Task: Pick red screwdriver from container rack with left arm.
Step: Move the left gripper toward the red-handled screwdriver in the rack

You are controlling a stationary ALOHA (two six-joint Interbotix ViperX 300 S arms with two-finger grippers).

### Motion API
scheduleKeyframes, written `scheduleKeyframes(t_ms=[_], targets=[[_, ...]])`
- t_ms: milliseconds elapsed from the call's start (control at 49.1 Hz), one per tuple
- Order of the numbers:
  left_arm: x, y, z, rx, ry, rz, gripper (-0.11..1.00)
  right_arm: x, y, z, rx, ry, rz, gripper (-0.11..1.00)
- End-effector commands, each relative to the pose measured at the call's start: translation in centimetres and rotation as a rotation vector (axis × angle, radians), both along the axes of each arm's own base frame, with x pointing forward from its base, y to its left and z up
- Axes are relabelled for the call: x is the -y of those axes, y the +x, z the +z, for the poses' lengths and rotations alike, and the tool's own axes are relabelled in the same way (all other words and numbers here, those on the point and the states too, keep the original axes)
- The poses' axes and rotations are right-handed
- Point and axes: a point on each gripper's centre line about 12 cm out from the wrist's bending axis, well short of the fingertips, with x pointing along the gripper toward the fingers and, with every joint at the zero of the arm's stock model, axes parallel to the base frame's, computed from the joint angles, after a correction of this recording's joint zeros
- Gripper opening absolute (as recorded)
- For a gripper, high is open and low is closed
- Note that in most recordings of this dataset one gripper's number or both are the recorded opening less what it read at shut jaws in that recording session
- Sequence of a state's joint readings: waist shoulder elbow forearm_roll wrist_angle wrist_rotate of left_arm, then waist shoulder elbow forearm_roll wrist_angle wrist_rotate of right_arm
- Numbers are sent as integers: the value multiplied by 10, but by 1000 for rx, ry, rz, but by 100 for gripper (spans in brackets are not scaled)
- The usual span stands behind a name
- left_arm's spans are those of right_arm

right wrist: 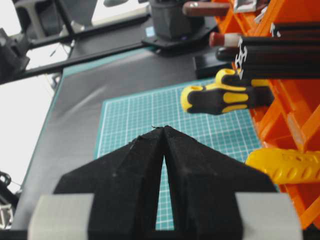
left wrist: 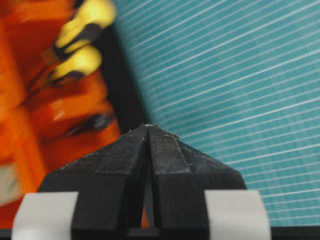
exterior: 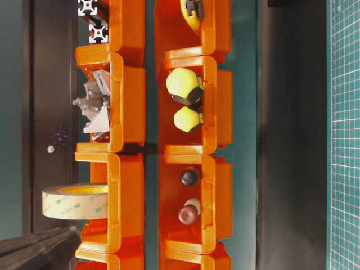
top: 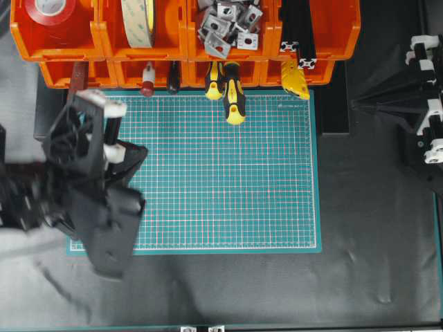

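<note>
I should move my left gripper next to the red screwdriver beside the black handle and close it on the screwdriver's dark red butt cap [top: 147, 89].
The red screwdriver [top: 147, 79] lies in a lower bin of the orange container rack [top: 69, 41], its dark red butt cap pointing at the mat. It also shows in the table-level view [exterior: 188, 214] and the right wrist view [right wrist: 225, 39]. My left gripper [top: 140, 153] hovers over the left part of the green mat, below and apart from the screwdriver, shut on nothing [left wrist: 148, 126]. The left wrist view is blurred and shows the rack [left wrist: 30, 100] to the left. My right gripper [top: 354, 104] rests at the far right, shut and empty [right wrist: 164, 127].
Next to the red screwdriver lie a black handle [top: 173, 77] and two yellow-and-black screwdrivers [top: 234, 100] that jut over the green cutting mat [top: 228, 194]. A dark red-brown handle [top: 77, 75] lies in the bin to its left. Upper bins hold tape rolls [top: 138, 21] and metal brackets [top: 228, 24].
</note>
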State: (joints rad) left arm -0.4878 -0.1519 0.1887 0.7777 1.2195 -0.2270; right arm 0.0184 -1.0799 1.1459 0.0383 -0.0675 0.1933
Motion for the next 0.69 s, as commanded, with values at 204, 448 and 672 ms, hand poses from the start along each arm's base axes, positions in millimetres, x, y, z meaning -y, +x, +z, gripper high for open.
scheduleKeyframes(t_ms=[204, 448, 672], targets=[[-6, 0, -50, 45, 134, 49, 0, -2, 1, 12, 15, -1, 10, 1], [-25, -7, -67, -2, 159, 52, 0, -3, 0, 2, -35, -1, 19, 1], [-41, 2, -63, 33, 124, 66, 0, -4, -1, 0, -50, -10, 26, 1]])
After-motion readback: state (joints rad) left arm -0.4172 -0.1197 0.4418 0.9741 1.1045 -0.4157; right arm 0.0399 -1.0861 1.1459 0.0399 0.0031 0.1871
